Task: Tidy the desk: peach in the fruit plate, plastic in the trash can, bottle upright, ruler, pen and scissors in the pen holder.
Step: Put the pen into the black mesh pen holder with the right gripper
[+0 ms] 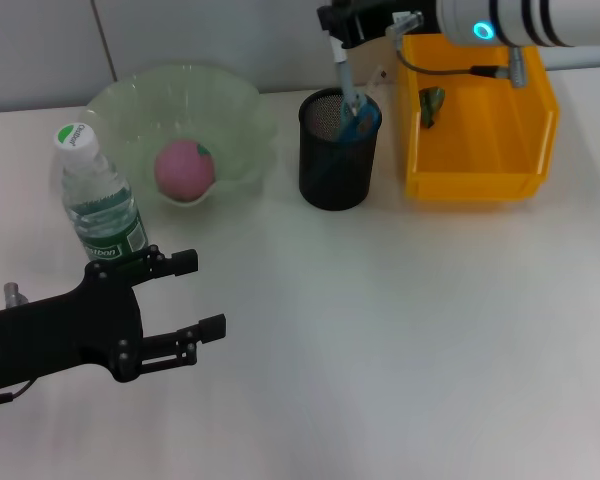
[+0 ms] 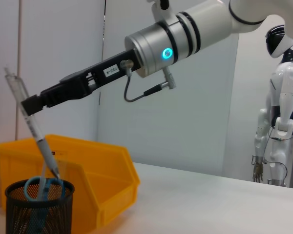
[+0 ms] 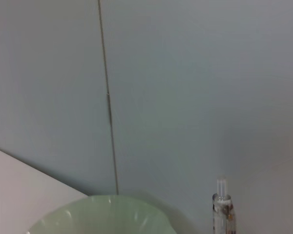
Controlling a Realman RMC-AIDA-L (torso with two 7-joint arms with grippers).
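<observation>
Next, my right gripper lets the pen go in the pen holder, on the fruit plate side of the blue scissors point(image 1: 326, 112).
My right gripper point(image 1: 336, 28) hangs above the black mesh pen holder point(image 1: 335, 165), shut on the pen point(image 1: 346, 78), whose lower end dips into the cup. The left wrist view shows that gripper point(image 2: 28, 104), the pen point(image 2: 41, 146) and the pen holder point(image 2: 39, 209). Blue scissors point(image 1: 362, 118) stand inside the cup. The peach point(image 1: 184, 170) lies in the pale-green fruit plate point(image 1: 242, 105). The bottle point(image 1: 98, 200) stands upright at the left. A dark scrap of plastic point(image 1: 432, 103) lies in the yellow trash can point(image 1: 477, 150). My left gripper point(image 1: 198, 293) is open and holds nothing, just in front of the bottle. The ruler is hidden.
The white desk point(image 1: 400, 330) spreads across the front and right. A grey wall point(image 1: 200, 40) runs close behind the containers. The right wrist view shows only the fruit plate's rim point(image 3: 102, 214), the pen's top point(image 3: 221, 209), the wall and part of the white desk.
</observation>
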